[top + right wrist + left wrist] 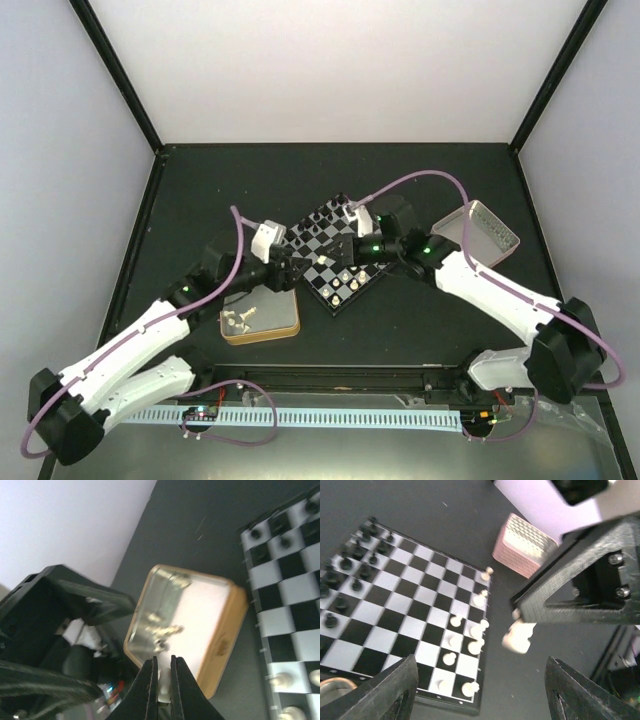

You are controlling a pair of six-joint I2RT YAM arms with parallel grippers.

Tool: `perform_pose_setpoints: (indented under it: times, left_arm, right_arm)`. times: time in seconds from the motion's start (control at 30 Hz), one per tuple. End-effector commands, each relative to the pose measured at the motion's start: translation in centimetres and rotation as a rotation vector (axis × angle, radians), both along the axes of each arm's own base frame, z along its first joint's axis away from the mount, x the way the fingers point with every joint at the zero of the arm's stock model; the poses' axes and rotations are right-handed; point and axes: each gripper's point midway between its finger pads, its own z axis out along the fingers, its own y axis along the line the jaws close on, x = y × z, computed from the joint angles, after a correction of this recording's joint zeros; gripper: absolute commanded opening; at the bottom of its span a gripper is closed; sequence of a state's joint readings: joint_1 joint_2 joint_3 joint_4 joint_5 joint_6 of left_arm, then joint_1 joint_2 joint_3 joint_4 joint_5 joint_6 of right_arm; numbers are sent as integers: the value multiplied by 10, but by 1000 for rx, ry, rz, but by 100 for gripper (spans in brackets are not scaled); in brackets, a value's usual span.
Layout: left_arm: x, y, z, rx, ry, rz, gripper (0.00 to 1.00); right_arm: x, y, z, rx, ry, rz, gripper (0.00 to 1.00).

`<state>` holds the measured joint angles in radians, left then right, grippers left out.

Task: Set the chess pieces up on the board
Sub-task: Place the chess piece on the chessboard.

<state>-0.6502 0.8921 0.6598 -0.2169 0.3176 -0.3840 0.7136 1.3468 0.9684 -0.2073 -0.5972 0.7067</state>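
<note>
The robot's right gripper will release the cream-white piece on the edge square (381, 264) next to the board's corner nearest the pinkish silver tray. The piece is now over the board's near corner.
The board (322, 240) lies at the table's middle, turned like a diamond. In the left wrist view the board (395, 610) has black pieces (357, 555) along its far left and cream-white pieces (470, 630) down its right edge. My right gripper (350, 256) hangs over the board's middle, shut on a cream-white piece (162, 692). That piece also shows in the left wrist view (519, 636). My left gripper (298, 264) is open and empty, its fingers (395, 690) spread wide over the board's near edge.
A gold-rimmed tin (260, 315) with a few white pieces (162, 627) lies left of the board, close under my left arm. A pinkish silver tray (482, 230) stands to the right. Black frame posts rise at the back corners.
</note>
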Motion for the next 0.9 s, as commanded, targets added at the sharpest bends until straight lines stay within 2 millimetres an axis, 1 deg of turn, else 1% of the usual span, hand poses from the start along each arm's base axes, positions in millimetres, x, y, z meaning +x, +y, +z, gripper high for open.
perform_pose_setpoints:
  times: [0.0,0.07,0.2,0.33,0.47,0.53,0.63,0.87]
  left_arm:
    - [19,36,5,18,-49,241,72]
    - [24,49,4,19,-51,325,73]
    - [25,64,4,17,-49,407,74]
    - [25,68,3,13,-39,427,75]
    - [25,68,2,12,-33,431,75]
    - [26,68,1,14,-27,433,75]
    - [26,67,-1,19,-20,433,75]
    - [26,68,-7,32,-3,437,75]
  right_arm:
    - [39,-41,2,-197,-272,-221,1]
    - [51,-63,-10,-304,-329,-310,1]
    - [66,-106,-34,-500,-412,-461,1]
    - [71,-138,-55,-628,-427,-572,1]
    - [79,-161,-69,-685,-393,-666,2]
    - [84,-170,-77,-699,-360,-691,2]
    - [91,-176,-91,-715,-327,-694,2]
    - [104,-172,-121,-725,-287,-670,2]
